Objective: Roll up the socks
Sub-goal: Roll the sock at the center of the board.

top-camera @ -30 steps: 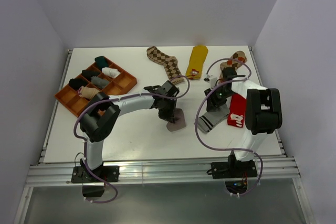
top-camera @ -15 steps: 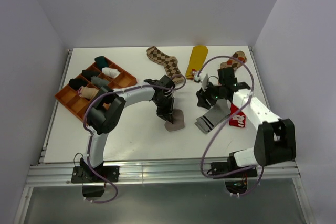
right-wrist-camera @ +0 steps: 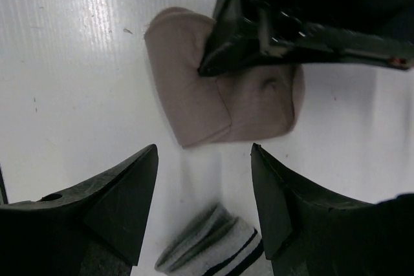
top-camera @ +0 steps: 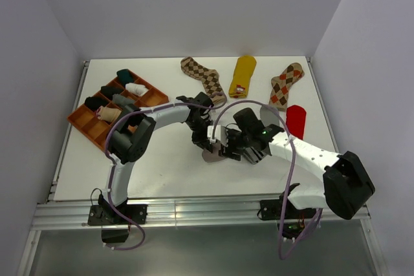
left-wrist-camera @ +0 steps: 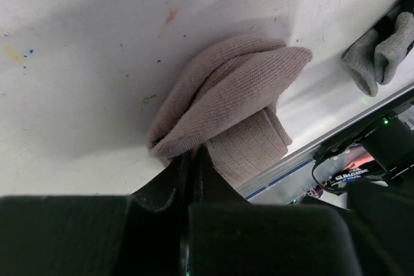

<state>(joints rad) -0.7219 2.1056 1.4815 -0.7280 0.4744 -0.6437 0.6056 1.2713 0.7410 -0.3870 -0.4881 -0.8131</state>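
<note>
Next, my left gripper opens and pinches the sock's folded corner itself (left-wrist-camera: 160, 145), as the taupe sock's folded corner sticks out past its fingers, and my right gripper steadies the sock.
The taupe sock (top-camera: 213, 155) lies folded on the white table near its middle. My left gripper (top-camera: 206, 140) is shut on that sock's edge; in the left wrist view its fingers (left-wrist-camera: 174, 179) pinch the fabric of the taupe sock (left-wrist-camera: 226, 101). My right gripper (right-wrist-camera: 204, 153) hovers open just right of the taupe sock (right-wrist-camera: 187, 101), with nothing between its fingers. The grey sock with black stripes (right-wrist-camera: 207, 250) lies flat under the right wrist and is mostly hidden by the arm in the top view.
A red sock (top-camera: 295, 121) lies to the right. Two brown argyle socks (top-camera: 204, 77) (top-camera: 284, 84) and a mustard sock (top-camera: 242, 75) lie along the back. The orange tray (top-camera: 152, 97) with rolled socks sits at the left.
My right arm has swung left from the grey sock toward the taupe sock and opened its jaws wider, uncovering the red sock. The left gripper has stayed on the taupe sock.
</note>
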